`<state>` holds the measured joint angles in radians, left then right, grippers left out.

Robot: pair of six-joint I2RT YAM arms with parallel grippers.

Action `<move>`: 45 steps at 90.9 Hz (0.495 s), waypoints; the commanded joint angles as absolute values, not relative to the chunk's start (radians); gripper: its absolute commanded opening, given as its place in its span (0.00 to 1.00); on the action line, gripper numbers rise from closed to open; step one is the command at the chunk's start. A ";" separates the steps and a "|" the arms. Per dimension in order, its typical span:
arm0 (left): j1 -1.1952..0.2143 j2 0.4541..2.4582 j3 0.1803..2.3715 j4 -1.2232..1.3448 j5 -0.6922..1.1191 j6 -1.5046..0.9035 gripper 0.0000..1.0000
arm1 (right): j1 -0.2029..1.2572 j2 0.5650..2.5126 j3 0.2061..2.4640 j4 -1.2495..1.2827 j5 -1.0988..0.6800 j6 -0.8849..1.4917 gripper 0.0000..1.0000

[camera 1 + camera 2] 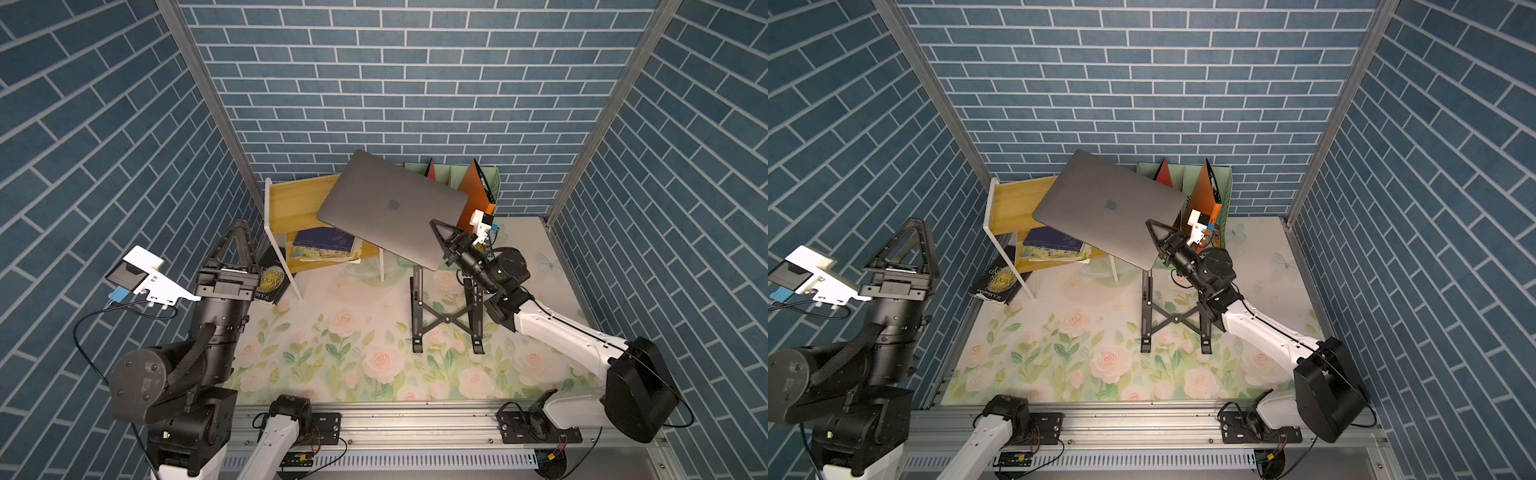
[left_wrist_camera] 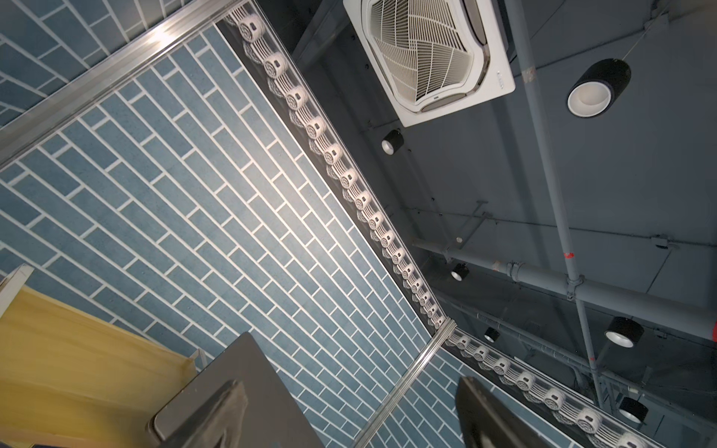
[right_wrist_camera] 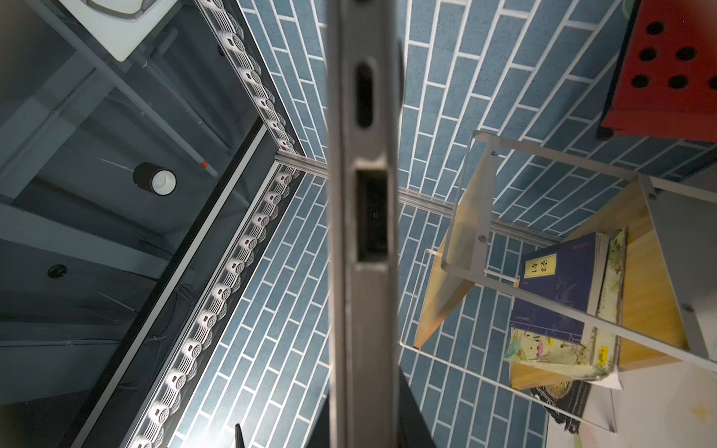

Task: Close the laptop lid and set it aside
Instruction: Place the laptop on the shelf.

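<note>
The robot's right gripper should release the laptop flat on the top board of the wooden shelf (image 1: 329, 200) (image 3: 455, 250), above the stacked books.
The laptop (image 1: 374, 195) (image 1: 1096, 199) is a slim grey slab hanging tilted in the air above the wooden shelf and the black stand. The laptop lid (image 1: 392, 204) lies flat against the base, Apple logo up. My right gripper (image 1: 442, 237) (image 1: 1159, 233) is shut on the laptop's near right edge. In the right wrist view that edge (image 3: 364, 232), with its ports, runs straight between the fingers of my right gripper (image 3: 364, 426). My left gripper (image 1: 240, 224) (image 1: 917, 222) stands raised at the left, pointing up, open and empty. In the left wrist view a laptop corner (image 2: 248, 372) shows well beyond one finger of my left gripper (image 2: 349, 419).
A wooden shelf (image 1: 291, 199) with stacked books (image 1: 326, 245) stands at the back left, a black book (image 1: 272, 282) leaning on its leg. The black folding stand (image 1: 446, 316) sits on the floral mat. A green file organiser (image 1: 492, 178) with orange dividers is at the back right.
</note>
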<state>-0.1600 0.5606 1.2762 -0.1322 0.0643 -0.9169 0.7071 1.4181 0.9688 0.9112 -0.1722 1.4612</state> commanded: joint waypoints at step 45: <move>-0.155 0.437 1.256 -0.492 0.112 -0.870 0.93 | 1.045 1.911 1.857 0.665 0.544 1.404 0.00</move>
<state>-0.1600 0.4648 1.2568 -0.4294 0.0906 -0.8688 1.0073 1.8885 1.6844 0.5621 0.4038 1.3869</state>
